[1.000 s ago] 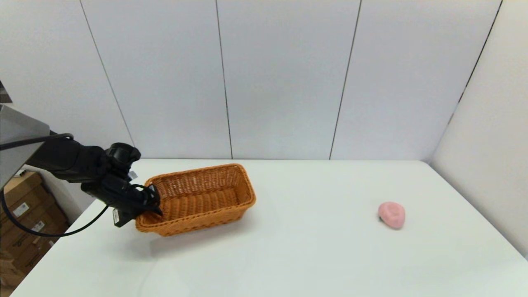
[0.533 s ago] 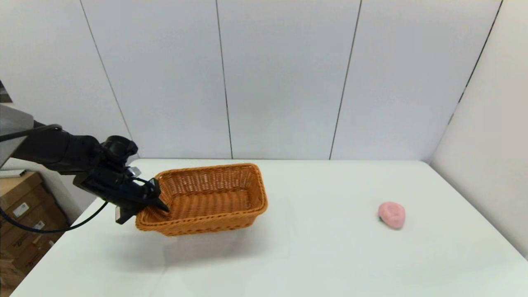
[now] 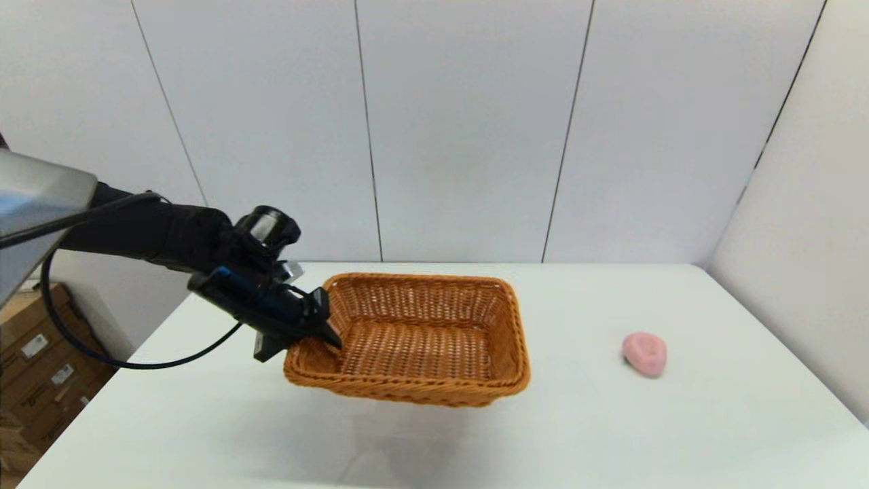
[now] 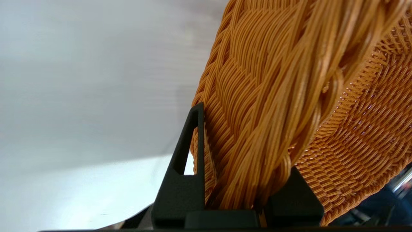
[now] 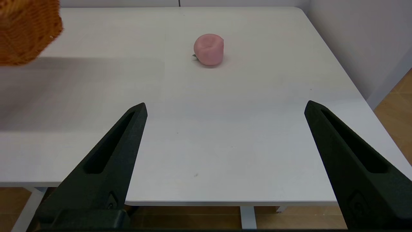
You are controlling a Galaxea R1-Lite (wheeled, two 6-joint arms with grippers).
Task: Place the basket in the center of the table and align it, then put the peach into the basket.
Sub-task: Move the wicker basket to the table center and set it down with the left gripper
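My left gripper needs to set the basket, now hanging a little above the white table, down on the white table, at a spot that is a little nearer the pink peach point(image 3: 453, 363).
The orange-brown wicker basket point(image 3: 414, 392) hangs a little above the white table point(image 3: 611, 441), left of its middle, with its shadow below it. My left gripper point(image 3: 324, 331) is shut on the braided rim of the basket's left short end. In the left wrist view the rim point(image 4: 273, 80) sits clamped between the two fingers of my left gripper point(image 4: 246, 138). The pink peach point(image 3: 645, 353) lies on the table at the right, apart from the basket. My right gripper point(image 5: 225, 106) stands open over the table's near edge, with the peach point(image 5: 209, 49) ahead of it and a corner of the basket point(image 5: 25, 32) off to one side.
Cardboard boxes point(image 3: 34, 353) stand on the floor beyond the table's left edge. Grey wall panels point(image 3: 461, 136) close off the back and the right side. The left arm's black cable point(image 3: 136, 363) loops over the table's left corner.
My left gripper has carried the basket to the right, toward the table's middle, and turned it so its long side runs roughly across the view. The peach has not moved.
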